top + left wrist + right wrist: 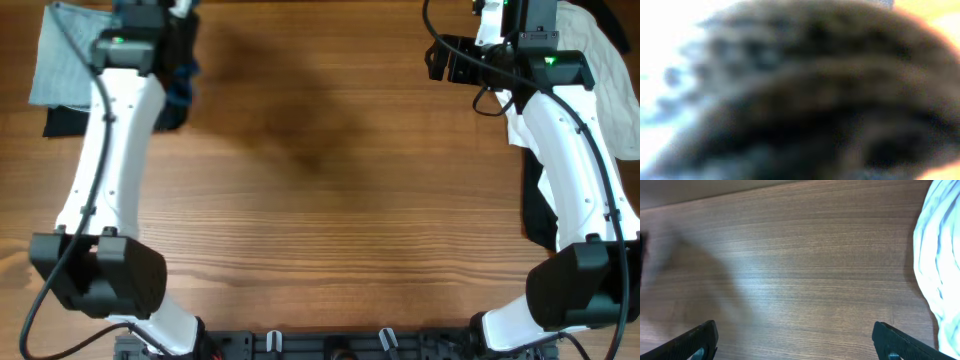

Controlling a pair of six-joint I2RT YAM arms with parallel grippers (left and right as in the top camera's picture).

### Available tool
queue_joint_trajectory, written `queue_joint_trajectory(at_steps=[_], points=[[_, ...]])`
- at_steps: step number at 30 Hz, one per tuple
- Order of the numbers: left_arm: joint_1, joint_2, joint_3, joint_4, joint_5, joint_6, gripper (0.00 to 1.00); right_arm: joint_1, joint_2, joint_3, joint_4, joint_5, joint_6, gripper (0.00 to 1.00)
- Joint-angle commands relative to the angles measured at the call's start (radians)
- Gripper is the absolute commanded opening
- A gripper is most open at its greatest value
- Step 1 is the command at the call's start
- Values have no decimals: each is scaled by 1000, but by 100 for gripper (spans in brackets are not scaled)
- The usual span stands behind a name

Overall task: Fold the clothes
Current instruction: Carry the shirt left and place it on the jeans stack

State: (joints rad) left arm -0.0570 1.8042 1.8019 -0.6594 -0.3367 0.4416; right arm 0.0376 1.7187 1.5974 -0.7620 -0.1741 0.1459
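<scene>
The dark blue garment, now up over the pile, will be let go by my left gripper on top of the grey folded cloth (110,58), over the dark garment.
A grey folded cloth (62,52) lies at the far left corner on top of a dark garment (62,122). My left gripper (172,48) is holding a dark blue garment (180,92) up over that pile. The left wrist view shows only blurred dark fabric (805,100) pressed against the camera, with the fingers hidden. My right gripper (795,337) is open wide and empty above bare wood, and it also shows in the overhead view (447,60). A white garment (600,75) lies just right of it and shows in the right wrist view (942,255).
A black garment (540,210) lies under the right arm at the table's right edge. The wooden table (330,200) stretches between the two arms. The arm bases stand at the near edge.
</scene>
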Motion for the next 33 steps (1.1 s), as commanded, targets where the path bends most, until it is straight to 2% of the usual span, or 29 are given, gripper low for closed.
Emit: queue_joint_trajectory(at_steps=[1, 3, 7, 10, 14, 19, 21, 23, 25, 27, 28, 30, 33], points=[[114, -37, 20, 137, -57, 240, 4, 1, 14, -3, 2, 18, 14, 100], [179, -27, 20, 230, -57, 378, 4, 2, 14, -3, 1, 17, 15, 100], [265, 82, 20, 375, -24, 525, 4, 2, 14, -3, 0, 18, 14, 100], [307, 171, 20, 460, -44, 565, 4, 2, 14, -3, -10, 18, 14, 100], [364, 261, 20, 472, -47, 628, 4, 2, 17, -3, -5, 18, 14, 99], [373, 311, 20, 464, -45, 628, 4, 2, 27, -3, 6, 18, 19, 100], [354, 317, 20, 415, -19, 607, 4, 2, 27, -3, 14, 18, 21, 99], [326, 317, 19, 352, 16, 503, 4, 2, 27, -3, 20, 18, 22, 99], [306, 317, 16, 274, 116, 382, 4, 2, 27, -3, 20, 18, 22, 99], [286, 319, 16, 186, 317, 260, 31, 2, 27, -3, 21, 18, 22, 99], [274, 319, 16, 153, 437, 198, 100, 2, 27, -3, 22, 18, 22, 100], [254, 319, 16, 132, 592, 96, 100, 2, 27, -3, 21, 18, 22, 99], [231, 316, 17, 190, 632, -93, 100, 2, 27, -3, 20, 18, 23, 100]])
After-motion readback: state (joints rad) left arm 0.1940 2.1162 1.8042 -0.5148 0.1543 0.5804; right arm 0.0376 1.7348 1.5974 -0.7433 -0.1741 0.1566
